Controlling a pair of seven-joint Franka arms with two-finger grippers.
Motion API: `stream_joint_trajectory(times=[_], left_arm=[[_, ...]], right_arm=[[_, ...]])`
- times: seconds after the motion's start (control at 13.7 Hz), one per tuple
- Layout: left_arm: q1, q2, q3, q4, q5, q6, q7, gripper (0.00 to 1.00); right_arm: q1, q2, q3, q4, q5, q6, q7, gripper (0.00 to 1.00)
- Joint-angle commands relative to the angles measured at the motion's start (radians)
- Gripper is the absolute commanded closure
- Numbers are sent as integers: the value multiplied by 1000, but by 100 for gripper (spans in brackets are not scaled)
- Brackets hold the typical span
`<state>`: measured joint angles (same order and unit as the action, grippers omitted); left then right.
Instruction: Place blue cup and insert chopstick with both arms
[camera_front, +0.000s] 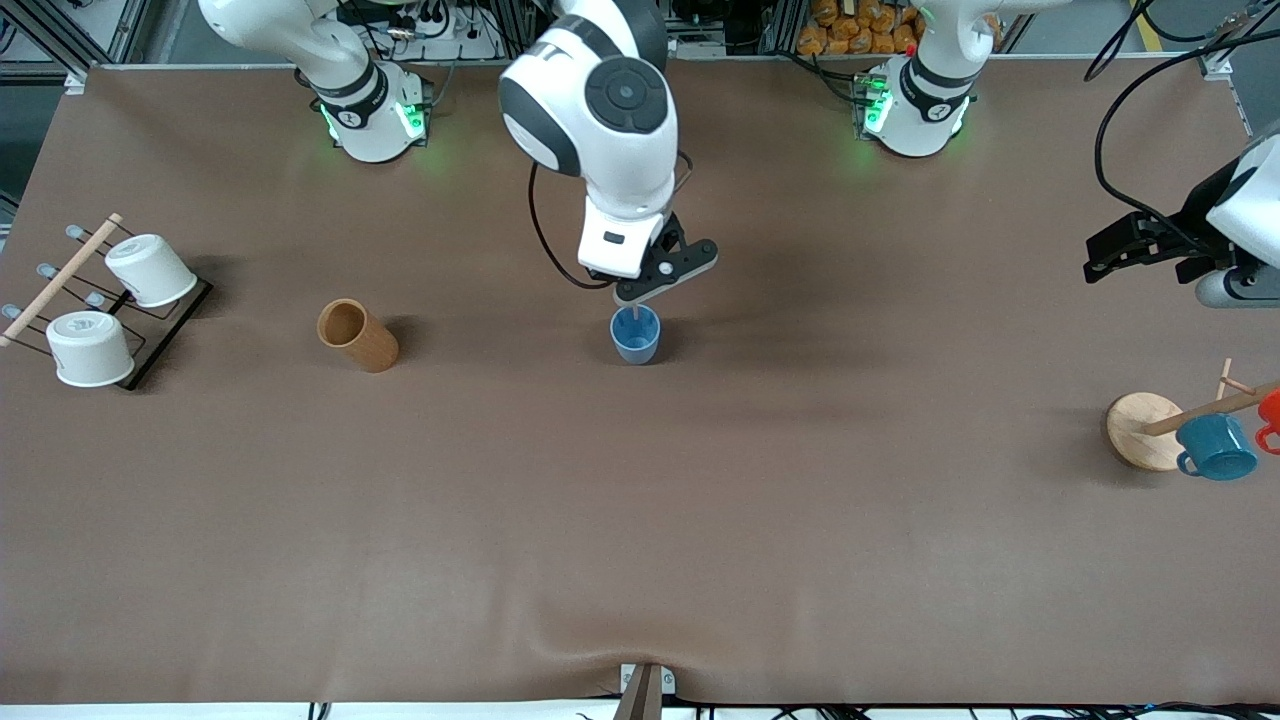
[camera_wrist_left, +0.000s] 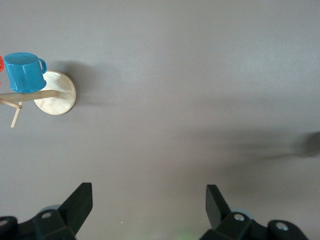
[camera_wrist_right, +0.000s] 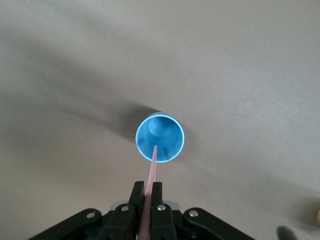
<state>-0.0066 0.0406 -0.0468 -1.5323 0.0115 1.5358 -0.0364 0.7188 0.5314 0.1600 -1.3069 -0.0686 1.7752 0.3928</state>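
My right gripper is to let go of the pale-pink chopstick inside the blue cup (camera_front: 630, 343) (camera_wrist_right: 176, 126). The chopstick will then lean against the cup's rim.
The blue cup (camera_front: 635, 335) stands upright on the brown table near its middle; it also shows in the right wrist view (camera_wrist_right: 160, 137). My right gripper (camera_front: 640, 296) is directly over the cup and is shut on the pale-pink chopstick (camera_wrist_right: 151, 172), whose lower tip is inside the cup's mouth. In the right wrist view the right gripper (camera_wrist_right: 148, 192) clamps the stick between both fingers. My left gripper (camera_front: 1098, 262) hangs open and empty over the left arm's end of the table; its fingers (camera_wrist_left: 80, 200) stand wide apart.
A brown wooden cup (camera_front: 357, 336) stands upright toward the right arm's end. A wire rack (camera_front: 170, 330) with two white cups (camera_front: 150, 270) stands at that end. A wooden mug tree (camera_front: 1145, 430) with a teal mug (camera_front: 1217, 447) stands at the left arm's end, seen also in the left wrist view (camera_wrist_left: 56, 93).
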Motion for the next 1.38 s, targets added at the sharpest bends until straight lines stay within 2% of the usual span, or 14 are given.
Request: stream_joint_trajectory(times=[0.0, 0.58, 0.66, 0.73, 0.95, 1.31], left_arm=[[-10, -10, 10, -11, -21, 3, 20, 0], [-6, -27, 10, -17, -19, -20, 20, 0], [-9, -28, 8, -19, -19, -20, 16, 0], [-10, -30, 1, -20, -21, -20, 6, 0], [-7, -33, -7, -20, -21, -26, 9, 0], [-6, -45, -7, -20, -21, -45, 9, 0]], right_arm=[[22, 36, -4, 9, -52, 16, 44, 100], [18, 73, -5, -5, -92, 93, 44, 100], [14, 73, -5, -5, -108, 93, 44, 55], [13, 72, -5, -5, -109, 92, 44, 1], [10, 52, -5, -3, -106, 79, 43, 0], [-25, -109, -7, 6, -102, -112, 47, 0]])
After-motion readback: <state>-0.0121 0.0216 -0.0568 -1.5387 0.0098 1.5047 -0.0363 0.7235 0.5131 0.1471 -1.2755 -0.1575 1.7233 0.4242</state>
